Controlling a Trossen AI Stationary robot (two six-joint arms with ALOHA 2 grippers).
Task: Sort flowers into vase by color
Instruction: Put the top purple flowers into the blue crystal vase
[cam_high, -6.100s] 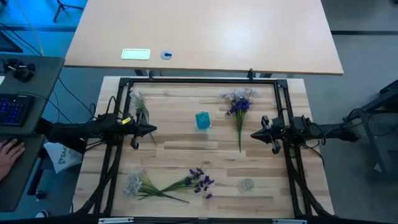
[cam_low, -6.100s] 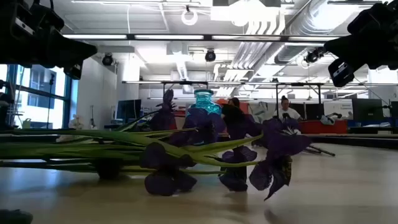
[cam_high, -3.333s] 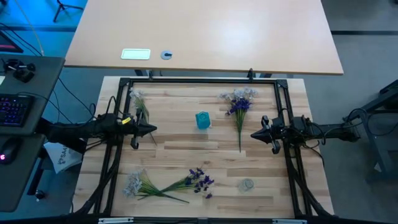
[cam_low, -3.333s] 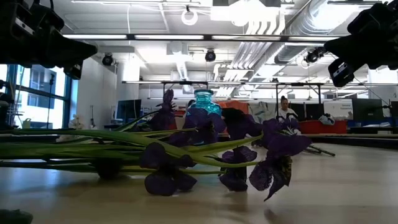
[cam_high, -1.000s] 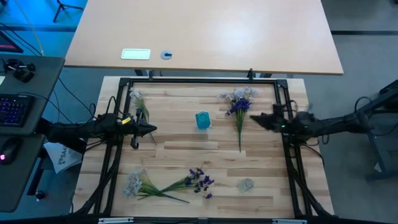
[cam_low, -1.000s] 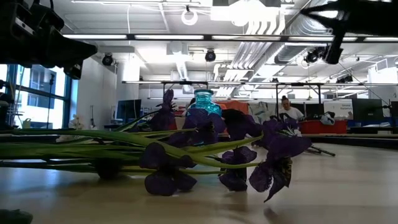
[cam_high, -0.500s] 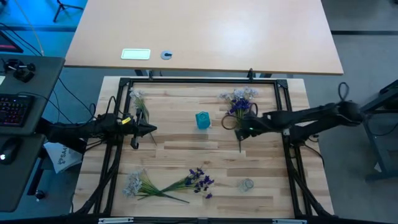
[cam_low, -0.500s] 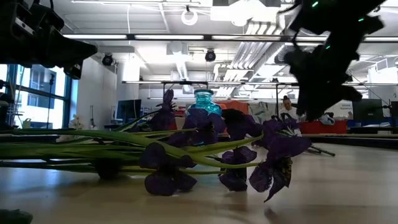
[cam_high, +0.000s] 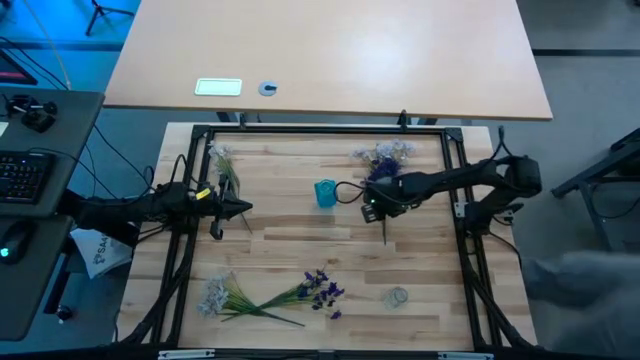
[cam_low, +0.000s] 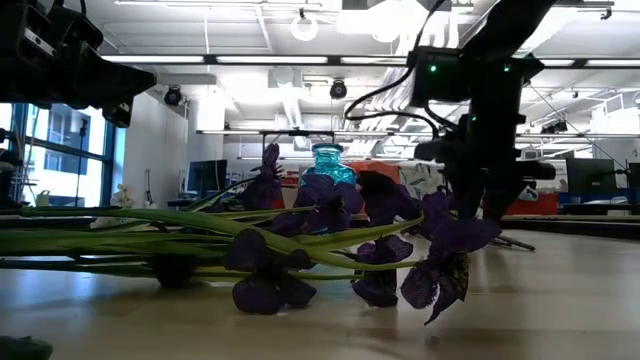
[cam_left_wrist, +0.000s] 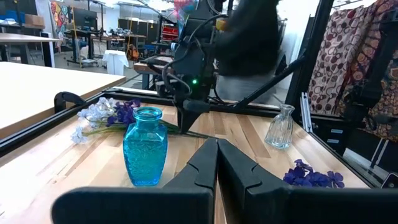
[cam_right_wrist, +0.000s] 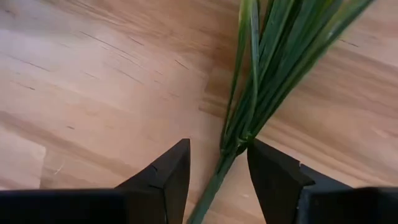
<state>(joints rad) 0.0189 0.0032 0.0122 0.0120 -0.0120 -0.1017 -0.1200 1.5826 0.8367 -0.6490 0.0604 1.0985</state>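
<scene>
The knot of the purple flowers' stems rests against a fingertip of my open right gripper, so I will center over the stem and pinch (cam_right_wrist: 219, 172) just below that knot.
A bunch of flowers (cam_high: 384, 165) with purple and pale blooms lies at the far right, stems (cam_right_wrist: 261, 74) pointing toward the near edge. My right gripper (cam_high: 381, 211) points down over those stems, open, one finger (cam_right_wrist: 171, 168) on each side of them. A blue vase (cam_high: 326, 193) stands mid-table, and a clear vase (cam_high: 398, 297) stands near right. A second bunch (cam_high: 270, 294) lies near left, and a pale sprig (cam_high: 225, 170) lies far left. My left gripper (cam_high: 245, 208) waits shut at the left. My right gripper straddles the bunch's stems around the middle of their length (cam_right_wrist: 235, 144), coming from above and lying across them. One fingertip (cam_right_wrist: 258, 152) stands right beside the stems; I cannot tell whether it touches them. The stems lie flat on the table.
A black frame (cam_high: 320, 129) runs around the wooden work area. The blue vase (cam_left_wrist: 145, 146) stands a short way left of my right gripper. Bare wood lies between the two bunches, in the table's middle.
My right gripper has swung from the table's right edge toward the middle, tipped from level to pointing down, and come down over the stems of the far right bunch. The flowers and vases lie as before.
</scene>
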